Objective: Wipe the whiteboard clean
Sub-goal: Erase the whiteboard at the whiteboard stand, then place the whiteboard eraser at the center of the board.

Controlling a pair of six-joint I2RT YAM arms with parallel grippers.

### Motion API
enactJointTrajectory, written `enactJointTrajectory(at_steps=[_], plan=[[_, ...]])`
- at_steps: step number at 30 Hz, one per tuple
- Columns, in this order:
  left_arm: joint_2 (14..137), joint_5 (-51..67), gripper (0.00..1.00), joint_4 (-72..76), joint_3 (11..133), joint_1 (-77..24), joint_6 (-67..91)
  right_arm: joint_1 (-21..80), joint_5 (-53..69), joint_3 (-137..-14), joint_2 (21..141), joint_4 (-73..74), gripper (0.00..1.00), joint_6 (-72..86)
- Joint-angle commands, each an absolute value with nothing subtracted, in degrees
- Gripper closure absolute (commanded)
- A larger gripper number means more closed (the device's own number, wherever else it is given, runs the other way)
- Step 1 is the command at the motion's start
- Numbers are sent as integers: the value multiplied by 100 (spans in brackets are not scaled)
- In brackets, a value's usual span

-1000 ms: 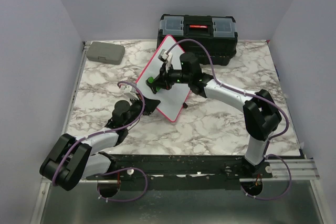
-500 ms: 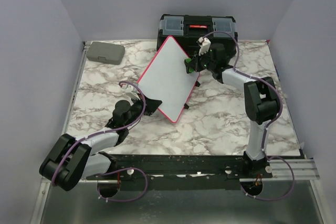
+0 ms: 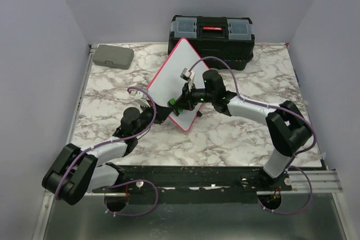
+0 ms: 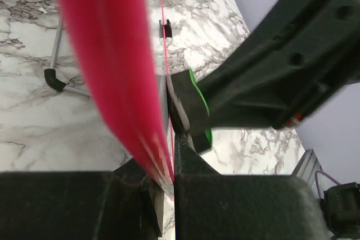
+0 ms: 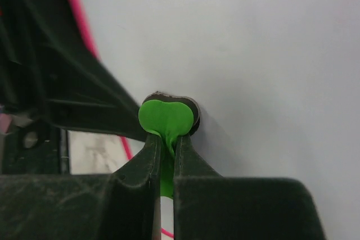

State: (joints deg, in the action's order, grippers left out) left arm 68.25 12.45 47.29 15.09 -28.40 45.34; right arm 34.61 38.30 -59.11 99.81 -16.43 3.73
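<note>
I need to place the small green eraser on the marble (image 3: 253, 118) under the arm of my right gripper, in front of the toolbox.
The whiteboard (image 3: 174, 74), white with a thin red frame, stands tilted on one corner in mid-table and its face shows no writing. My left gripper (image 3: 162, 111) is shut on its lower-left edge; in the left wrist view the red frame (image 4: 126, 77) runs down into the pinched jaws of that gripper (image 4: 170, 168). My right gripper (image 3: 178, 104) is shut on a small green eraser (image 3: 172, 102) and presses it against the board's lower part. In the right wrist view the eraser (image 5: 166, 117), with its dark pad, lies flat on the white face (image 5: 253, 54) between the right gripper's (image 5: 167, 139) fingers.
A black toolbox (image 3: 211, 32) stands right behind the board at the table's far edge. A small grey case (image 3: 112, 56) lies at the far left. A grey board leg with a black foot (image 4: 53, 77) rests on the marble. The left gripper's body (image 5: 39, 77) is close beside the eraser.
The right gripper carried the eraser from the board's middle up to its right edge, then back down to the lower corner by the left gripper. The left gripper and board stayed put.
</note>
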Motion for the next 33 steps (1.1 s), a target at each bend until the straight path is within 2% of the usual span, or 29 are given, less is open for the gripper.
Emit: enactJointTrajectory(at_steps=[1, 5, 9, 12, 14, 17, 24, 26, 29, 33], plan=[[6627, 1978, 100, 5427, 1613, -3001, 4652, 3641, 4247, -6397, 9897, -1540, 99, 896], [6620, 1957, 100, 5384, 1566, -3005, 4605, 3424, 4012, -7257, 10090, -1295, 99, 943], [6607, 1882, 100, 5338, 1577, -2997, 4605, 3314, 2260, -8009, 10478, -685, 99, 655], [6606, 1863, 99, 5247, 1603, -2997, 4575, 2916, 2507, -8088, 10478, -400, 99, 470], [6525, 1754, 90, 5116, 1608, -2997, 4537, 2649, 3253, -7882, 10108, -372, 99, 400], [6343, 1543, 71, 4882, 1591, -2997, 4485, 2523, 3966, -7660, 9351, 311, 99, -226], [5775, 1109, 30, 4325, 1556, -2980, 4293, 2124, 3597, -6792, 7930, 1596, 99, -954], [5659, 1072, 25, 4201, 1553, -2979, 4240, 1927, 3437, -6600, 7716, 1972, 99, -1098], [5565, 1083, 23, 4080, 1551, -2971, 4182, 1539, 3340, -6303, 7389, 2439, 99, -1354], [5498, 1098, 19, 4043, 1508, -2938, 4146, 1348, 2618, -5768, 7028, 2821, 99, -1762]])
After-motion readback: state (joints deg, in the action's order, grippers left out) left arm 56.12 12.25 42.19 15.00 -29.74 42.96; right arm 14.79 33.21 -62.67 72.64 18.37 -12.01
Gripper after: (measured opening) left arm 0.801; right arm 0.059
